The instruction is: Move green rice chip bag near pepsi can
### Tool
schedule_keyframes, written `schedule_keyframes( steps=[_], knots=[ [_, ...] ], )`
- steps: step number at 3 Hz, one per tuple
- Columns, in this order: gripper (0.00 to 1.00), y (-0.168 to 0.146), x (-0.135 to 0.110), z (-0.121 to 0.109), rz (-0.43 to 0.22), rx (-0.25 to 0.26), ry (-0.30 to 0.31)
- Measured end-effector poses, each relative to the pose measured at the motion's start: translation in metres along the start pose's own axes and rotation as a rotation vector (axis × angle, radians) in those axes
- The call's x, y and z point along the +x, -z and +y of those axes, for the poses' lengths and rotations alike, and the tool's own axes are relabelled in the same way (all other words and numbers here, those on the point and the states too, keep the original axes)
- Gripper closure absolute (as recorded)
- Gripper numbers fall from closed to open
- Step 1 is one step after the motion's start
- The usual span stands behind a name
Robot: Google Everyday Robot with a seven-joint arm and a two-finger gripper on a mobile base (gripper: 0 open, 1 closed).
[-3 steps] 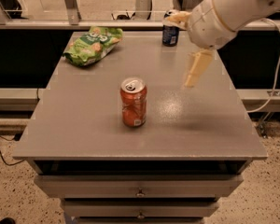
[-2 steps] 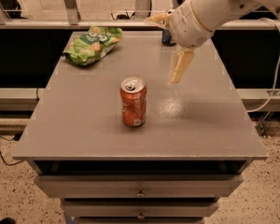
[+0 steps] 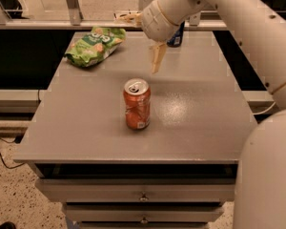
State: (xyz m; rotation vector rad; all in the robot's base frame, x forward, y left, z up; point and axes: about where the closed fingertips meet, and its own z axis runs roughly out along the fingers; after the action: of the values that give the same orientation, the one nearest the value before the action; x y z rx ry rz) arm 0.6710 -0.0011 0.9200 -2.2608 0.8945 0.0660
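Next, my gripper will go to the crinkled middle [image 3: 94, 45] of the green rice chip bag and close there, since the bag must move near the pepsi can.
The green rice chip bag [image 3: 93, 46] lies crinkled at the table's far left corner. The pepsi can [image 3: 177, 38], dark blue, stands at the far edge right of centre, mostly hidden behind my arm. My gripper [image 3: 138, 43] hangs above the far middle of the table, between bag and pepsi can, to the right of the bag. It is open and empty. One finger [image 3: 157, 58] points down and the other [image 3: 127, 17] points left toward the far edge.
An orange can [image 3: 137, 104] stands upright at the middle of the grey table [image 3: 86, 137]. My arm's white body fills the right side of the view. Drawers [image 3: 143, 192] are under the table front. A rail runs behind the far edge.
My arm and gripper have swung left across the far side of the table, from in front of the pepsi can toward the bag. The bag and cans have not moved.
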Motion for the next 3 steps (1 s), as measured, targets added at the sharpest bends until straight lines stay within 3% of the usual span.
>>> schedule_keyframes(
  steps=[1,2,3],
  knots=[
    [0.0,-0.026,0.005,-0.027,0.006,0.019,0.084],
    [0.0,-0.044,0.002,-0.054,0.082,0.12,0.088],
    [0.0,-0.063,-0.003,-0.061,0.111,0.169,0.067]
  ],
)
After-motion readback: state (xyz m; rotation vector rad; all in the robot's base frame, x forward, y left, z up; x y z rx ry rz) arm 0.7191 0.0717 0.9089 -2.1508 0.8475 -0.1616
